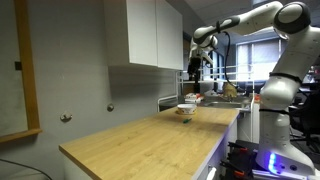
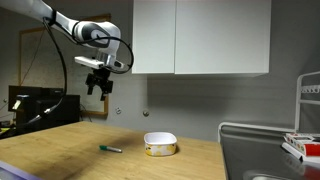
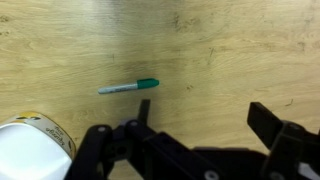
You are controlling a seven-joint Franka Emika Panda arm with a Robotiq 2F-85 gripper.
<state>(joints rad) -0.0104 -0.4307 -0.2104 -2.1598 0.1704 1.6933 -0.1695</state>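
The grey body of the green-capped marker (image 3: pixel 122 88) beside the white bowl is the next thing my gripper needs to go down to and close on.
My gripper (image 2: pixel 98 85) hangs high above the wooden counter, open with nothing between its fingers; in the wrist view the gripper (image 3: pixel 200 112) shows its two black fingers wide apart over bare wood. A green-capped marker (image 3: pixel 129 87) lies flat on the counter below, also seen as a small marker (image 2: pixel 110 149) in an exterior view. A white squarish bowl (image 2: pixel 160 145) with a yellowish side stands beside it, and the bowl (image 3: pixel 35 148) fills the lower left corner of the wrist view. The same gripper (image 1: pixel 195 62) and bowl (image 1: pixel 186 110) show far off in an exterior view.
White wall cabinets (image 2: pixel 200 38) hang over the counter (image 2: pixel 60 160). A sink (image 2: pixel 262 165) with a dish rack (image 2: pixel 306 140) sits at one end. The wall with an outlet (image 1: pixel 111 107) borders the counter (image 1: pixel 140 140).
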